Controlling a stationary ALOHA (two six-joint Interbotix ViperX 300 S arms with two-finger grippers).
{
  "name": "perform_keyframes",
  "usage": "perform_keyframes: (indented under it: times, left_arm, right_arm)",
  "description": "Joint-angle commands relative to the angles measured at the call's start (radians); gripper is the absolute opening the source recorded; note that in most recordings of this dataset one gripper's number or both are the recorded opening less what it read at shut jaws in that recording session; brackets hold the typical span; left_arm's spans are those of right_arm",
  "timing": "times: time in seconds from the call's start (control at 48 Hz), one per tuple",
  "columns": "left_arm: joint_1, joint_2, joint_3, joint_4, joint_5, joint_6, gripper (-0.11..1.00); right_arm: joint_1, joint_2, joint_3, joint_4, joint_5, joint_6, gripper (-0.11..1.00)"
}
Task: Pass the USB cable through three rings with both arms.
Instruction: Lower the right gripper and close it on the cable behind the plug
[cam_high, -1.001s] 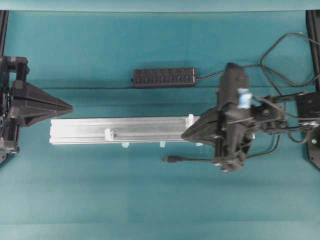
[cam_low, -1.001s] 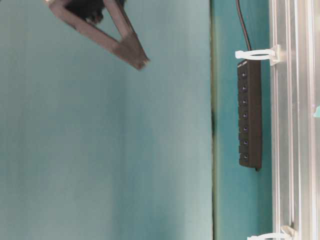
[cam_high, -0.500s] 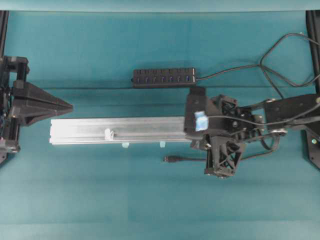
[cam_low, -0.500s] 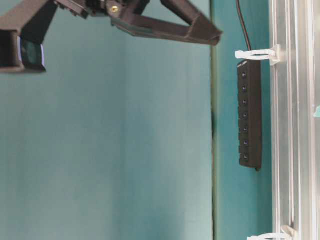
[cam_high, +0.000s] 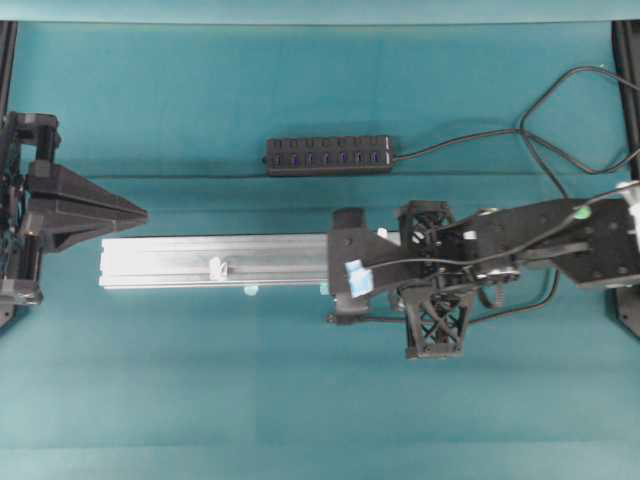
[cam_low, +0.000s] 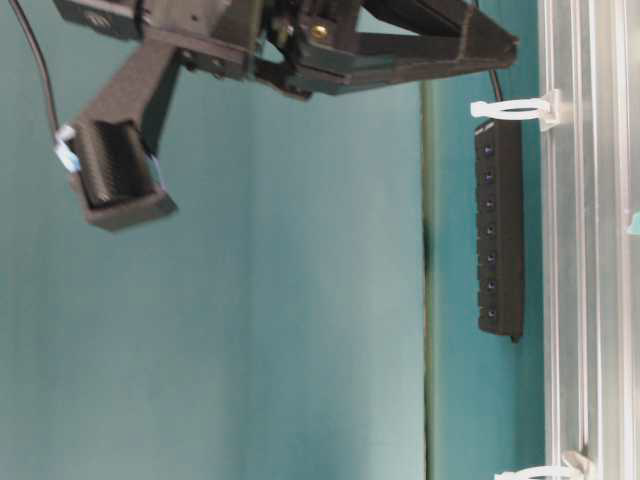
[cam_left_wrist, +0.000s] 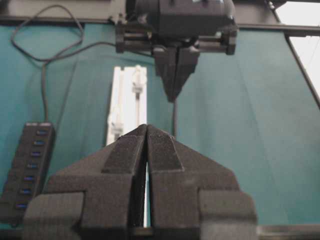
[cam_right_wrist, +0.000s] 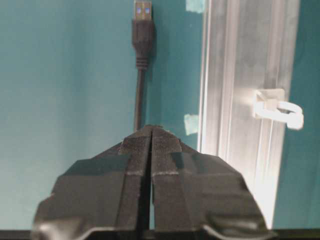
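Observation:
My right gripper is to grab the cord (cam_high: 373, 319) (cam_right_wrist: 141, 73) next, just behind the USB cable's plug, so that the plug stays free ahead of its fingers.
The USB cable lies in front of the silver rail (cam_high: 200, 262), its plug (cam_high: 337, 319) pointing left. In the right wrist view the plug (cam_right_wrist: 142, 30) is ahead and the cable (cam_right_wrist: 138, 102) runs back under the tips. My right gripper (cam_right_wrist: 151, 127) is shut and empty, pointing steeply down (cam_low: 512, 45) just above the cable. It does not touch the cable. Two white cable clips show from overhead: one on the rail (cam_high: 215, 268), one at its far edge (cam_high: 380, 237). My left gripper (cam_high: 145, 213) is shut and empty (cam_left_wrist: 146, 126) off the rail's left end.
A black multi-port hub (cam_high: 328, 155) lies behind the rail, its cable looping to the back right. Small pale-blue tape tabs (cam_high: 250, 290) sit along the rail's front edge. My right arm (cam_high: 520, 235) covers the rail's right end. Teal cloth covers the table.
My right arm has swung left over the rail's right end and its shut gripper has tipped down toward the cable. The left gripper has not moved.

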Motion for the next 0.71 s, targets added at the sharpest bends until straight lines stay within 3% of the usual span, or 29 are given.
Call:
perform_keyframes:
  times: [0.0,0.229,0.375,0.48,0.688]
  left_arm:
    - [0.002,0.003,-0.021,0.002,-0.005,0.000,0.02]
    - [0.003,0.003,-0.021,0.002,-0.005,0.000,0.02]
    - [0.003,0.003,-0.023,0.003,-0.005,0.000,0.02]
    - [0.003,0.005,-0.021,0.002,-0.005,0.000,0.02]
    - [0.002,0.011,-0.021,0.002,-0.005,0.000,0.02]
  right_arm:
    - [0.003,0.008,-0.034,-0.002,0.002,-0.031,-0.10]
    - [0.003,0.035,-0.052,0.000,-0.005,-0.041,-0.06]
    - [0.003,0.051,-0.071,0.034,-0.038,-0.041,0.06]
    - [0.005,0.061,-0.072,0.043,-0.052,-0.032,0.28]
    - [0.012,0.098,-0.066,0.041,-0.066,-0.002,0.86]
